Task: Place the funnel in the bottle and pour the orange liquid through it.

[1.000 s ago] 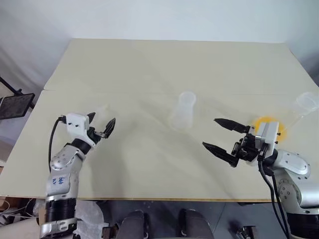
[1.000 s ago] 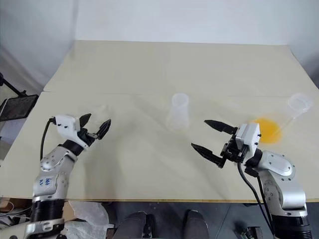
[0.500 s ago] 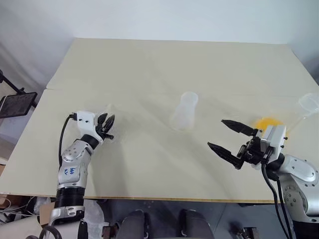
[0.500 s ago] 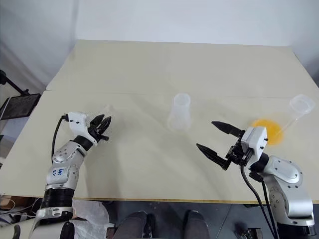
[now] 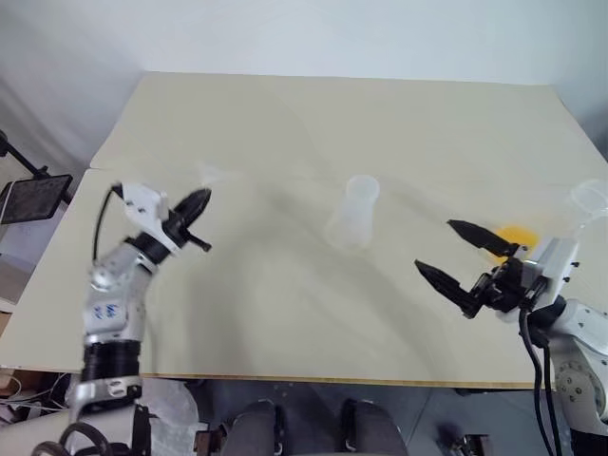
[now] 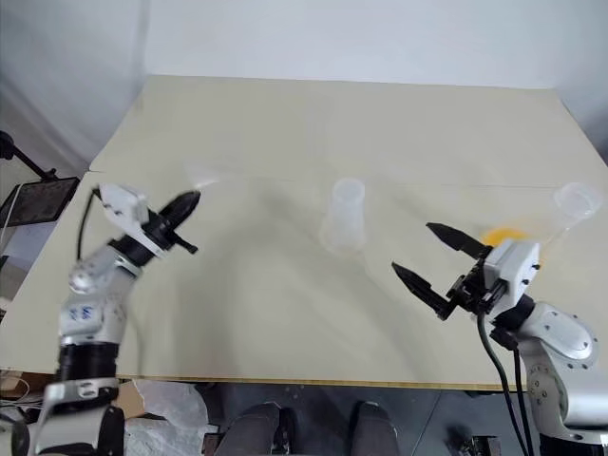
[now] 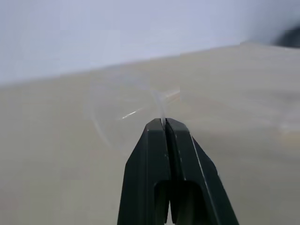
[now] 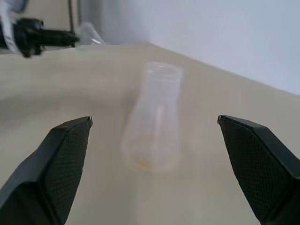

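My left gripper needs to gently let go of the clear funnel once it is in the opening at the top of the bottle (image 5: pixel 363 181).
My left gripper (image 5: pixel 201 197) is shut on the rim of the clear funnel (image 7: pixel 125 108) and holds it off the table at the left. The funnel shows faintly just beyond the fingertips (image 5: pixel 211 175). The bottle (image 5: pixel 353 217), a clear conical flask, stands upright in the middle of the table. The orange liquid (image 5: pixel 514 235) sits low in a larger clear vessel (image 5: pixel 588 199) at the right edge. My right gripper (image 5: pixel 434 246) is open and empty, in front of that vessel and to the right of the bottle. In the right wrist view the bottle (image 8: pixel 154 123) stands between its spread fingers, some way ahead.
The beige table (image 5: pixel 313 123) has a seam running across it behind the bottle. A dark stand with a flat panel (image 5: pixel 28 198) sits off the table's left edge.
My left gripper shut on the funnel and lifted it off the table, swinging to point right. My right arm drifted a little to the right, still open.
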